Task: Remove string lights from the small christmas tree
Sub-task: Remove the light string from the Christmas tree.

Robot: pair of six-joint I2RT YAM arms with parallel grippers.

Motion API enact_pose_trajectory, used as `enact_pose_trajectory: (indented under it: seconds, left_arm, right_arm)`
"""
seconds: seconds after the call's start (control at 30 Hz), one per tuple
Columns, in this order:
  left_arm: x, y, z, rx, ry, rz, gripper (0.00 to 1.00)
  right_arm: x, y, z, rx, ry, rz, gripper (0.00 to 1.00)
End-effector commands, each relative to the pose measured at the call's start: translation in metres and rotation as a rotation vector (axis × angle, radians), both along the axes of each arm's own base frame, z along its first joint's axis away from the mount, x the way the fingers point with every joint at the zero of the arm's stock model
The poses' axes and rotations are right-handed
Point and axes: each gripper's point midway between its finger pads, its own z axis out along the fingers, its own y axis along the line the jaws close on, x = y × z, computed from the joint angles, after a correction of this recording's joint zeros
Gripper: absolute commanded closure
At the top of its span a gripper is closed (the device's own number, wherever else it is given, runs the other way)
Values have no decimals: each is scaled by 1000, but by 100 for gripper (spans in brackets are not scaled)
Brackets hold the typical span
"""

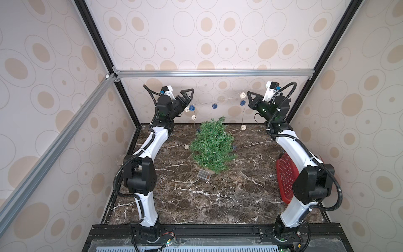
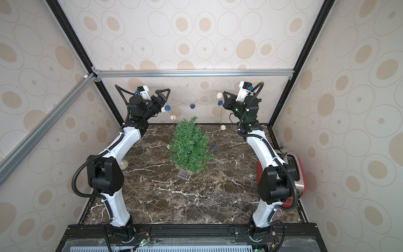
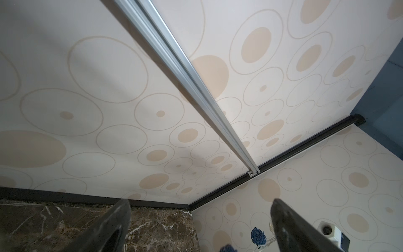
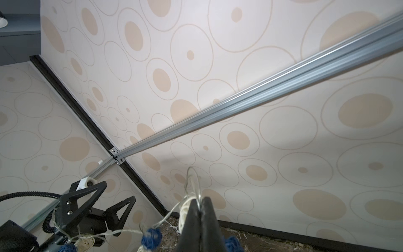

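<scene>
The robot's right gripper should release the thin wire in the air (image 1: 211, 105) above the small christmas tree, close to the left gripper.
The small christmas tree (image 1: 212, 145) (image 2: 189, 146) stands green and bushy mid-table, toward the back. The string lights (image 1: 214, 106) (image 2: 192, 106) hang in the air above it, stretched between both raised grippers; more balls dangle (image 1: 243, 127) or lie by the tree (image 1: 186, 147). Their clear battery box (image 1: 204, 174) (image 2: 184, 175) lies in front of the tree. My right gripper (image 1: 248, 94) (image 4: 201, 199) is shut on the thin wire. My left gripper (image 1: 189, 92) (image 3: 200, 203) is open; the wire drapes over its body (image 4: 54, 218), and a blue ball (image 3: 258, 235) hangs beside one finger.
A red perforated container (image 1: 285, 174) sits at the table's right edge behind my right arm. A pale jar (image 2: 124, 164) stands by the left wall under my left arm. A metal crossbar (image 1: 213, 73) runs along the back wall above both grippers.
</scene>
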Motion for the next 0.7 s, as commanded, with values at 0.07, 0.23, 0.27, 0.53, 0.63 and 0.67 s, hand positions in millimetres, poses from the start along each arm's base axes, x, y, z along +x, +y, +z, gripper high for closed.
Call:
enact_pose_trajectory:
  seconds: [0.07,0.23,0.27,0.53,0.63,0.67]
  left_arm:
    - [13,-27,18,-33,-41,-133,1]
    - [21,-63,47,-47,-126,-208,2]
    - [27,-70,21,27,-43,-211,1]
    - [41,-82,9,62,-11,-194,1]
    - [41,-93,4,74,-9,-212,1]
    - [41,-95,5,74,-13,-218,1]
  right_arm:
    - [6,20,-4,-2,23,109,100]
    - [18,36,-18,7,59,178,100]
    - [21,37,-18,7,59,178,100]
    - [28,66,-26,1,71,341,100]
    - [23,86,-30,-6,59,447,100]
    - [21,91,-31,-2,56,477,100]
